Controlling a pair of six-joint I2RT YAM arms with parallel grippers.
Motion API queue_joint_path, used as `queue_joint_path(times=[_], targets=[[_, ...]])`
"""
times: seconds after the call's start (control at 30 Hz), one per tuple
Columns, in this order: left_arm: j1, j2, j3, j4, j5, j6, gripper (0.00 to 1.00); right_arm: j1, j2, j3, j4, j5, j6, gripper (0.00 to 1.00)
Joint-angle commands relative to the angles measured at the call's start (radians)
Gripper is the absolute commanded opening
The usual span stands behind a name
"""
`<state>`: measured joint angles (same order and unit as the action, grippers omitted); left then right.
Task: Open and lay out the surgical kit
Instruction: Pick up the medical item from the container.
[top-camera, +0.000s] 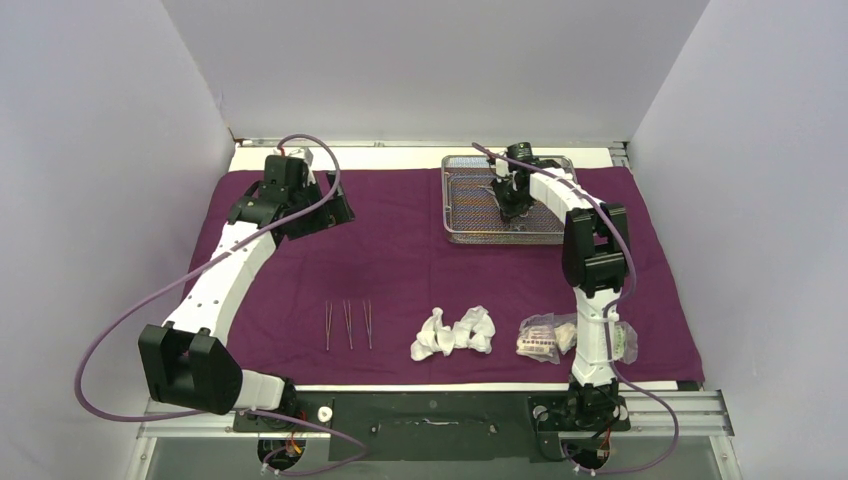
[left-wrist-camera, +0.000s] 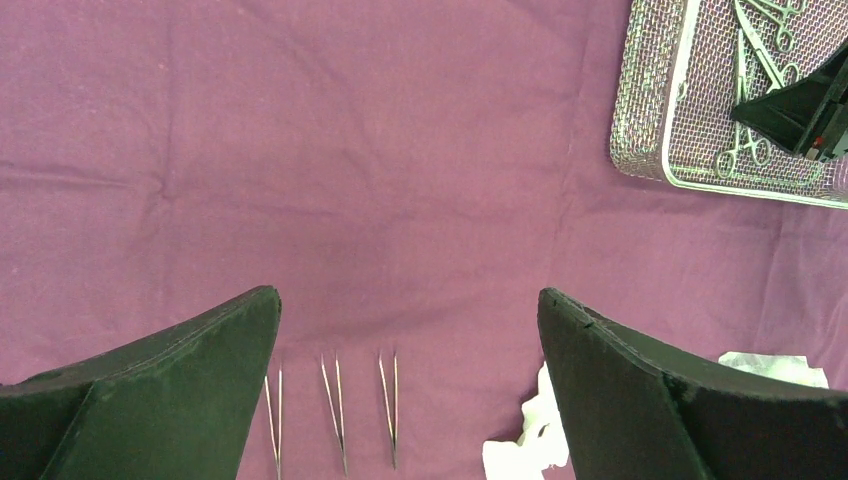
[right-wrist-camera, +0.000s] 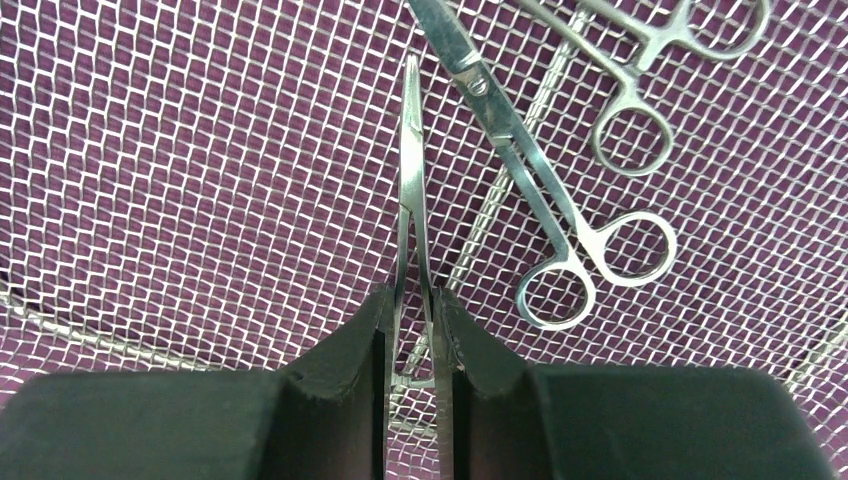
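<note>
Next, I set the steel forceps on the purple cloth (top-camera: 409, 238) beside the wire-mesh tray, toward my left gripper, using my right gripper. The forceps are now in the tray.
The purple cloth wrap (top-camera: 400, 250) lies spread flat. The wire-mesh tray (top-camera: 455, 215) stands at its back right; it also shows in the left wrist view (left-wrist-camera: 640, 110). My right gripper (top-camera: 512, 205) is down in the tray, shut on a ring-handled steel clamp (right-wrist-camera: 411, 170) whose tips point away over the mesh (right-wrist-camera: 200, 150). Ring-handled forceps (right-wrist-camera: 560, 230) lie beside the clamp. Three tweezers (top-camera: 348, 324) lie in a row near the front, also seen from the left wrist (left-wrist-camera: 336, 410). My left gripper (left-wrist-camera: 410, 310) is open and empty, high over the cloth.
White gauze wads (top-camera: 455, 333) and clear packets (top-camera: 545, 337) lie on the cloth at the front, by the right arm's base. Grey walls enclose three sides. The cloth's front edge (top-camera: 450, 381) runs just before the arm bases.
</note>
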<state>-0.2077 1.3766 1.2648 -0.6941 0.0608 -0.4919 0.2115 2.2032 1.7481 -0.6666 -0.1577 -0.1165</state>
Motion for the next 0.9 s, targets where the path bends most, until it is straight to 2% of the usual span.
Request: queue_joint_path(times=[0.0,0.27,0.5,0.63,0.7,0.87], targets=[[0.006,-0.013,-0.003,0.06,0.028,-0.001,1.0,0.006,-0.105,0.006,0.075,0.051,0.01,0.05],[0.005,0.007,-0.004,0.103,0.079,-0.019,1.0,0.006,-0.199,-0.031,0.166,0.05,0.037,0.05],[-0.015,0.065,0.021,0.174,0.187,-0.041,1.0,0.005,-0.262,-0.085,0.263,0.053,0.129,0.05],[-0.048,0.125,0.041,0.26,0.279,-0.084,1.0,0.007,-0.292,-0.083,0.274,0.027,0.258,0.05],[-0.068,0.155,0.047,0.305,0.314,-0.111,0.94,0.012,-0.314,-0.091,0.281,0.01,0.331,0.05],[-0.096,0.19,0.066,0.303,0.273,-0.13,0.91,0.082,-0.376,-0.119,0.291,0.019,0.497,0.05]])
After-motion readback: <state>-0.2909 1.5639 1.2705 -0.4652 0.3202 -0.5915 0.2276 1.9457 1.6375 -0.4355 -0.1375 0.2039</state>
